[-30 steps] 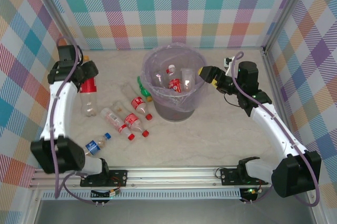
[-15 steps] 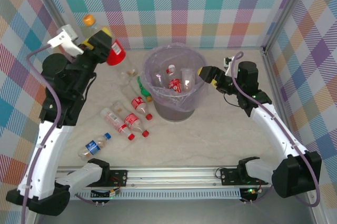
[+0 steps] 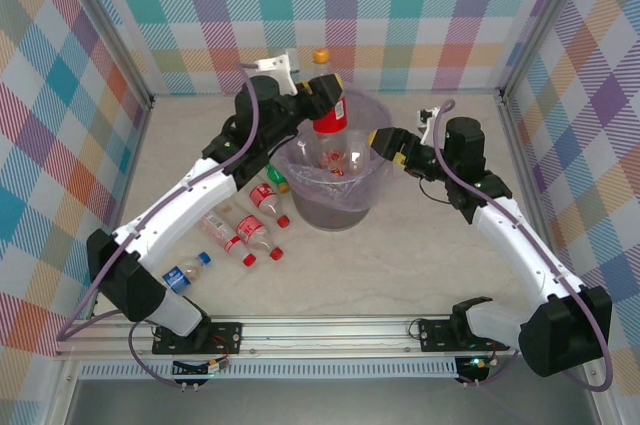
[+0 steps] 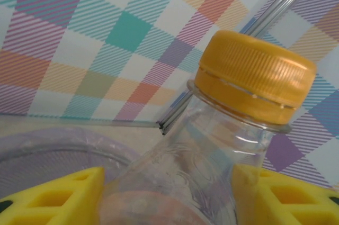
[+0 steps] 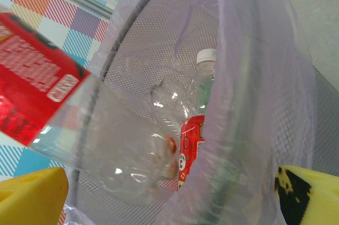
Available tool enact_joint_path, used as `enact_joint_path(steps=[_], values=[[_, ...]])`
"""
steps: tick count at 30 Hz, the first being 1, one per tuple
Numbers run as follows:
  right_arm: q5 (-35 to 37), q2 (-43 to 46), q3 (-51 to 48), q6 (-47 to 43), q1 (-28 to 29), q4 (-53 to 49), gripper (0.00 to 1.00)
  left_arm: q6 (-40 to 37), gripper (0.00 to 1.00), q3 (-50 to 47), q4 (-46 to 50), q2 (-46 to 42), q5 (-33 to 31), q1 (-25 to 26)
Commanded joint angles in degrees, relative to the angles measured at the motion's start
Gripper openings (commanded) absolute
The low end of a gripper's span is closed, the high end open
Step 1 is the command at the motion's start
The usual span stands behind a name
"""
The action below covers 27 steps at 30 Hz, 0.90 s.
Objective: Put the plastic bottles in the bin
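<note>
Next, my left gripper lets go of the clear plastic bottle inside the bin (image 3: 360, 143), on the side by my right gripper.
My left gripper (image 3: 326, 97) is shut on a clear plastic bottle (image 3: 329, 113) with a red label and an orange cap (image 4: 254, 71), holding it cap-up over the back of the bin (image 3: 300, 207). Yellow fingers (image 4: 58, 198) press its shoulder from both sides. The grey bin's lilac bag (image 5: 259, 103) holds a few plastic bottles (image 3: 330, 160), one red-labelled (image 5: 192, 145). My right gripper (image 3: 385, 142) stands open at the bin's right rim, the bag's edge between its fingers (image 5: 32, 196). The held bottle's clear base (image 5: 122, 156) hangs inside the rim.
Several bottles lie on the table left of the bin: a green one (image 3: 270, 165), red-capped ones (image 3: 265, 197) (image 3: 258, 235) (image 3: 217, 227) and a blue-labelled one (image 3: 180, 273) near the front. Checked walls enclose the table on three sides.
My left arm has swung from the table's left side across to above the bin, carrying the orange-capped bottle. The right gripper has edged slightly closer to the rim.
</note>
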<state>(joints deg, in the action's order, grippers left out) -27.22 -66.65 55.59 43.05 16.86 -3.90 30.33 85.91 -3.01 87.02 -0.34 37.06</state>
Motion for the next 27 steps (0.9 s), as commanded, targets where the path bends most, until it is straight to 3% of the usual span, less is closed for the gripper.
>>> enact_joint_path(steps=[1,13,27], values=[[0.76,1.00,1.89,-0.60,0.28,1.18,0.99,3.06,0.00,0.04,-3.47,-0.94,0.59,0.62],[-0.02,-0.76,2.33,-0.68,0.66,2.24,1.00,10.69,0.00,-5.80,-14.14,0.96,-0.21,0.70],[0.24,-1.26,2.55,-1.30,0.63,1.87,1.00,12.92,0.00,-3.83,0.55,7.09,4.88,0.73]])
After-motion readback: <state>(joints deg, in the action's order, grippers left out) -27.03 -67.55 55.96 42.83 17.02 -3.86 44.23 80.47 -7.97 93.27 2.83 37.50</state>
